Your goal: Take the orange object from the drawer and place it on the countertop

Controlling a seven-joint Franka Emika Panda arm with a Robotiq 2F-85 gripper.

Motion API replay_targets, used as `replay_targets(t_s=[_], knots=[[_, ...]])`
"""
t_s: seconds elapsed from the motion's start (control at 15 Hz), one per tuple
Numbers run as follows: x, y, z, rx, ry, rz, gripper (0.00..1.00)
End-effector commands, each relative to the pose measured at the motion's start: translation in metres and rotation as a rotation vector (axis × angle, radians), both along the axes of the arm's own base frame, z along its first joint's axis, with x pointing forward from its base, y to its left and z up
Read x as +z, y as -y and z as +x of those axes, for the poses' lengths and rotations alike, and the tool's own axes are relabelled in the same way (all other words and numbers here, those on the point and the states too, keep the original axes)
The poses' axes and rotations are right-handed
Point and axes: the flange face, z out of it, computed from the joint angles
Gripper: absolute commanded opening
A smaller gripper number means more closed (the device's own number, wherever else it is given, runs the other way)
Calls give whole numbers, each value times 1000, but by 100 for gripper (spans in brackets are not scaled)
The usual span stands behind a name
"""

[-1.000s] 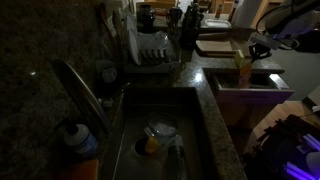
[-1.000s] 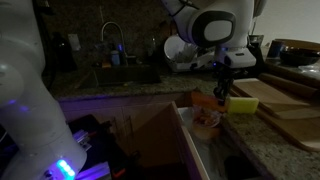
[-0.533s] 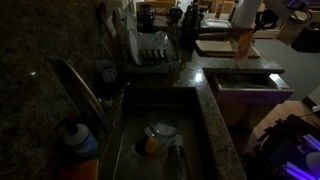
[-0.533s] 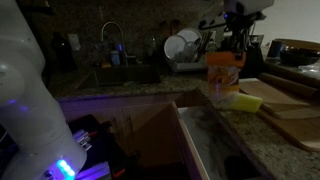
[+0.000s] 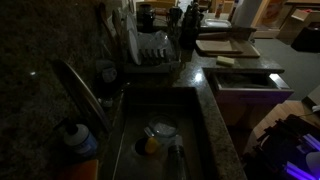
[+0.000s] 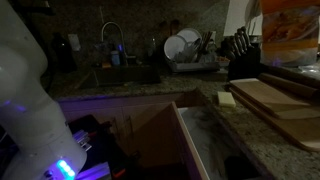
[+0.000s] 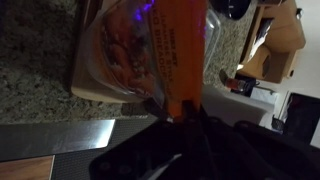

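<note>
Next, my gripper lets go of the orange bag on the bare granite (image 5: 266,48) beside the wooden boards, at the end of the countertop.
The orange object is an orange breadcrumb bag with a clear window. It hangs high at the top right in an exterior view (image 6: 290,25), above the wooden boards (image 6: 275,95) on the countertop. It fills the top of the wrist view (image 7: 150,50). My gripper (image 7: 170,112) is shut on the bag's upper edge, with speckled granite countertop (image 7: 30,70) beneath. The drawer stands open and looks empty in both exterior views (image 5: 245,88) (image 6: 205,140). In an exterior view the bag (image 5: 270,12) is at the top edge.
A yellow sponge (image 6: 226,98) lies on the counter by the drawer. A dish rack with plates (image 6: 190,50), a knife block (image 6: 243,62), a faucet (image 6: 112,45) and the sink (image 5: 160,135) lie past the drawer. The cabinet doors below are closed.
The gripper has lifted the orange bag from just above the drawer to high over the countertop boards, so the arm has mostly left one exterior view.
</note>
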Motion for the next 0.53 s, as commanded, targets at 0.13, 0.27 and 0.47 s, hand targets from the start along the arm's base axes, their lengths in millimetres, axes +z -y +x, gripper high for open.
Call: replay_targets(t_s=[0.13, 0.27, 0.47], knots=[[-71, 77, -19, -202, -30, 211, 1], [-97, 94, -19, -243, -22, 322, 1], [-120, 106, -17, -280, -28, 445, 1]])
